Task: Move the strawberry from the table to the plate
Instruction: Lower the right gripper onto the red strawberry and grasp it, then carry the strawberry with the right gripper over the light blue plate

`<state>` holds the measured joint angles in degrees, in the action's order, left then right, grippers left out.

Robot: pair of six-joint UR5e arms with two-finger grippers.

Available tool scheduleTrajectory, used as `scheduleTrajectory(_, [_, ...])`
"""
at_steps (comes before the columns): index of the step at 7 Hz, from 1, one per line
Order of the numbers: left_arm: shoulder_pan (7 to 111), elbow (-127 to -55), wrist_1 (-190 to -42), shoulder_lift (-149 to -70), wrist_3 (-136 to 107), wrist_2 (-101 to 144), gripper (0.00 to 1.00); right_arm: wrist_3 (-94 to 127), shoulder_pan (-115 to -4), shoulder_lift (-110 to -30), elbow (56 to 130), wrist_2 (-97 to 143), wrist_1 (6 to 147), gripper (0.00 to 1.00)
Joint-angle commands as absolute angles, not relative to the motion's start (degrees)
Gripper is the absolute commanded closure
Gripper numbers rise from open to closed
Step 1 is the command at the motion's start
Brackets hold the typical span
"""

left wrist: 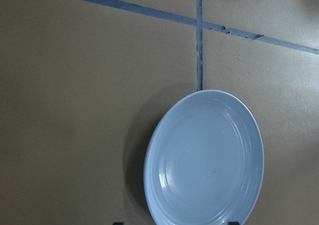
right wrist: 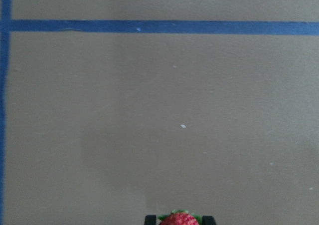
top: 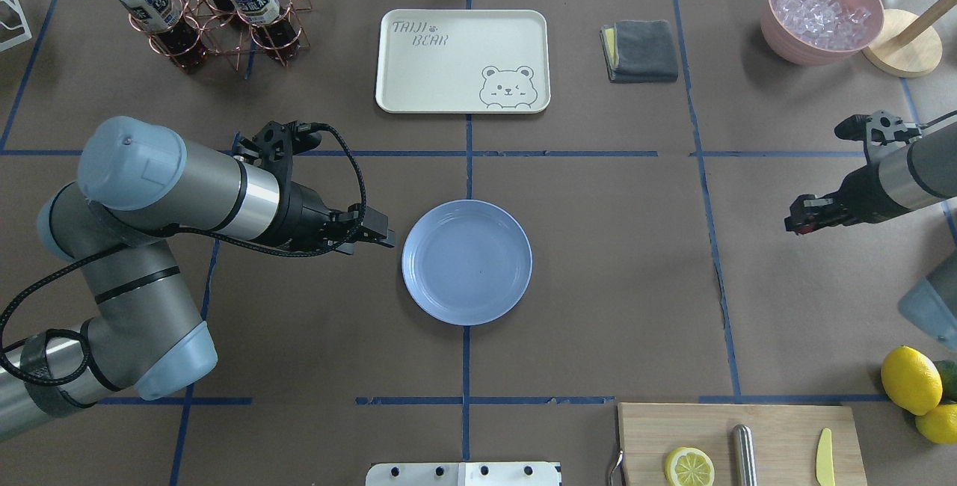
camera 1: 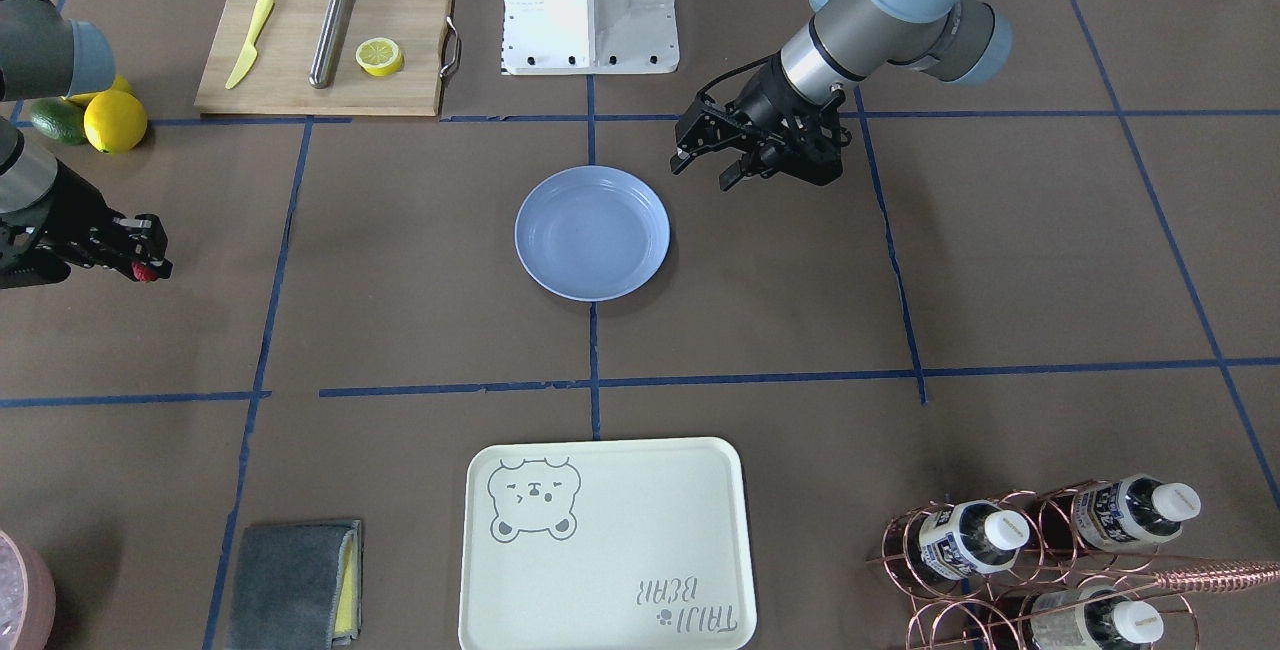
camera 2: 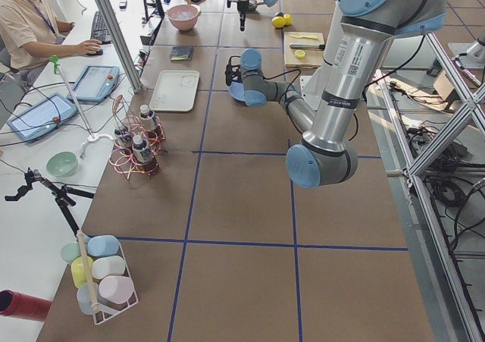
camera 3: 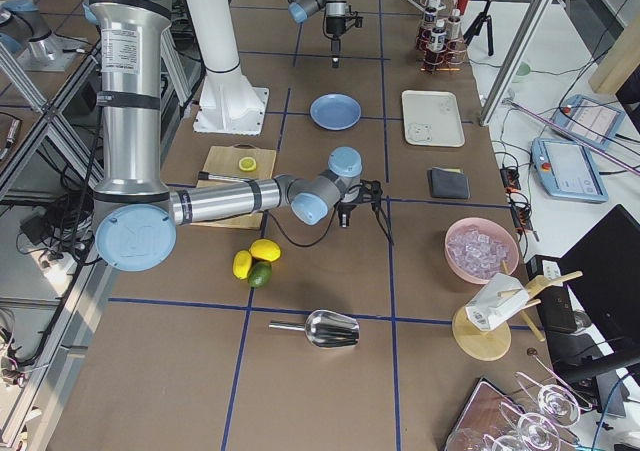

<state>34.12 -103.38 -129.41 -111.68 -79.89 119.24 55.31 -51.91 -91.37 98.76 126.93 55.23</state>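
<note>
Next, my right gripper lets go of the strawberry on the middle of the light blue plate point(camera 1: 594, 237).
The small red strawberry point(camera 1: 146, 272) sits between the fingers of my right gripper point(camera 1: 150, 268), which is shut on it, far to the side of the plate. In the right wrist view the strawberry point(right wrist: 178, 219) shows at the bottom edge, above the brown table point(right wrist: 159, 110). The light blue plate point(camera 1: 592, 232) lies bare at the table's middle. My left gripper point(top: 383, 238) hovers just beside the plate point(top: 466, 261), open with nothing in it. The plate point(left wrist: 204, 160) fills the lower part of the left wrist view.
A wooden cutting board point(camera 1: 320, 80) carries a lemon half point(camera 1: 379, 56), a yellow knife and a steel rod. Whole lemons point(camera 1: 115, 120) and an avocado lie near the right arm. A cream bear tray point(camera 1: 605, 545), a grey cloth point(camera 1: 290, 582), a bottle rack point(camera 1: 1040, 555) and a pink bowl of ice point(top: 821, 11) line the far side.
</note>
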Motion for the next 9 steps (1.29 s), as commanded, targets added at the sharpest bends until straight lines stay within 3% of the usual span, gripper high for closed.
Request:
scheduleTrajectory(1, [35.1,-104.4,-129.5,-111.3,-79.8,119.5,0.25,77.9,-41.3,-81.4,103.4,124.5,55.4,1.00])
scheduleTrajectory(3, [36.6,-109.5,-129.8,-105.0,-79.1,119.9,0.25,90.0,-31.3,-70.7,100.7,115.4,56.5,1.00])
scheduleTrajectory(5, [37.8,-111.8,-129.9,-102.5,-79.1,119.9,0.25,95.3,-27.4,-55.2,93.3,109.3,66.5,1.00])
scheduleTrajectory(9, [37.8,-111.8,-129.9,-102.3,-79.3,119.8,0.24,96.4,-25.3,-50.7,86.9,106.3,66.8,1.00])
